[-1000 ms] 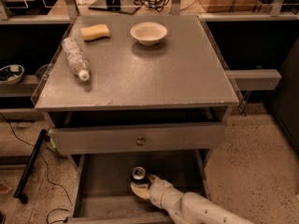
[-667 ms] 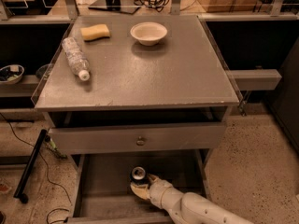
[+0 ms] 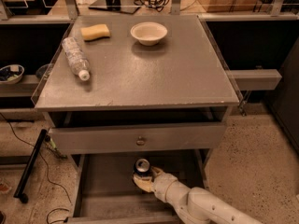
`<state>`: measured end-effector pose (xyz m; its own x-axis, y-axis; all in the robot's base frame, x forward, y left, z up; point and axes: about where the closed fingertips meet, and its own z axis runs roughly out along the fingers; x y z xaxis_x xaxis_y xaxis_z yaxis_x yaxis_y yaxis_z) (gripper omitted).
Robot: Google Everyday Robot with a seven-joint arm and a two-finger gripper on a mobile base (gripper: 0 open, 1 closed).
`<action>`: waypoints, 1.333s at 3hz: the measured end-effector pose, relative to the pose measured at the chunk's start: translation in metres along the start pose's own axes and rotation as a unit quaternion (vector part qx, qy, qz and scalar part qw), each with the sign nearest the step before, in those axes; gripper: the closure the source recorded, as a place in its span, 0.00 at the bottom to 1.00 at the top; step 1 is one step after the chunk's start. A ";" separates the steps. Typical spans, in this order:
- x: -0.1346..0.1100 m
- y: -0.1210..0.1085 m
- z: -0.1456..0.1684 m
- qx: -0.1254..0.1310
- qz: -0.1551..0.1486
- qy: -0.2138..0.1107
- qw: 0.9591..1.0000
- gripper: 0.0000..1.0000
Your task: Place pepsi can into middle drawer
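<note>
Next, the gripper needs to lower the pepsi can, still held above the open middle drawer's bottom, and set it down there, nearer the black pole's side (image 3: 132, 183); it's too early to let go.
The pepsi can (image 3: 142, 165) is held upright in the open middle drawer (image 3: 103, 183), still above the drawer's grey floor; I see the can's silver top and dark body. My gripper (image 3: 145, 177) reaches into the drawer from the lower right. Its tan fingers (image 3: 141, 183) wrap the lower part of the can, and the white arm trails off toward the bottom right corner. The can's lower half is hidden behind the fingers.
Just above the can is a shut drawer front with a round knob (image 3: 140, 140). On the cabinet top lie a clear plastic bottle (image 3: 74, 57), a yellow sponge (image 3: 96, 31) and a white bowl (image 3: 148, 33). A black pole (image 3: 30, 164) leans on the floor at left.
</note>
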<state>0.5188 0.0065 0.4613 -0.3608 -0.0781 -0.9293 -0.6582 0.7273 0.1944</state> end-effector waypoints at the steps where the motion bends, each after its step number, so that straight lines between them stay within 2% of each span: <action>1: 0.006 -0.002 0.008 -0.002 -0.001 0.013 1.000 1.00; 2: 0.013 -0.004 0.021 -0.010 -0.005 0.031 0.999 1.00; 3: 0.013 -0.004 0.024 -0.012 -0.008 0.035 0.999 1.00; 4: 0.030 0.001 0.049 -0.019 -0.016 0.046 0.999 1.00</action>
<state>0.5401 0.0386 0.4184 -0.3969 -0.1639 -0.9031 -0.6949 0.6965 0.1790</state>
